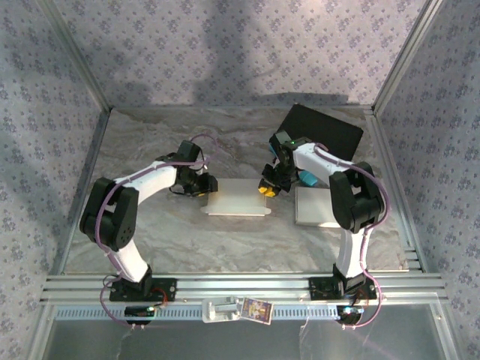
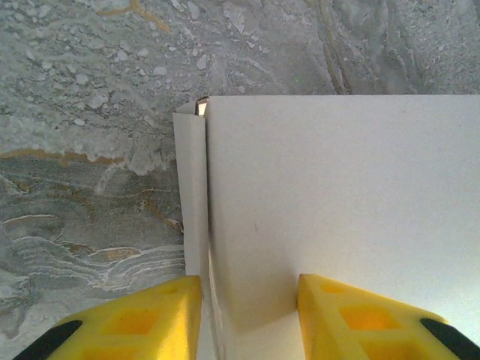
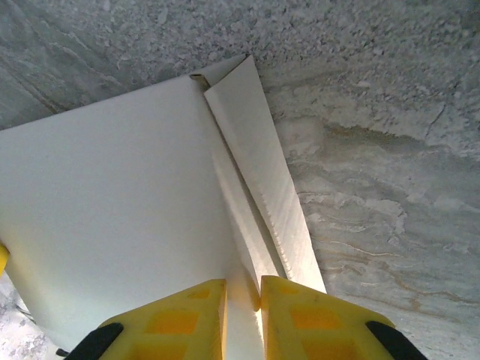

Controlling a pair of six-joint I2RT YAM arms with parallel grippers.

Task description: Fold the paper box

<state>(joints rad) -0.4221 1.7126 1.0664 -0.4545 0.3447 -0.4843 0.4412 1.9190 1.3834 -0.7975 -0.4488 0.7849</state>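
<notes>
The tab at the box's front corner sticks out while my left gripper straddles the side flap near its back, so I need to move along and pinch the side flap nearer the front (image 1: 208,202).
The white paper box (image 1: 238,197) lies flat in the middle of the marble table. My left gripper (image 1: 206,185) is at the box's left end. In the left wrist view its yellow fingers (image 2: 139,319) stand apart astride the raised side flap (image 2: 193,195), with the left gripper (image 2: 247,319) open over the box panel (image 2: 337,195). My right gripper (image 1: 268,189) is at the box's right end. In the right wrist view the right gripper (image 3: 243,315) is nearly shut over the edge of the wide panel, with the serrated side flap (image 3: 259,172) outside its fingers.
A black board (image 1: 322,131) lies at the back right. A second white sheet (image 1: 315,208) lies right of the box, under the right arm. A small printed card (image 1: 255,309) sits on the front rail. Aluminium frame posts and patterned walls close in the table.
</notes>
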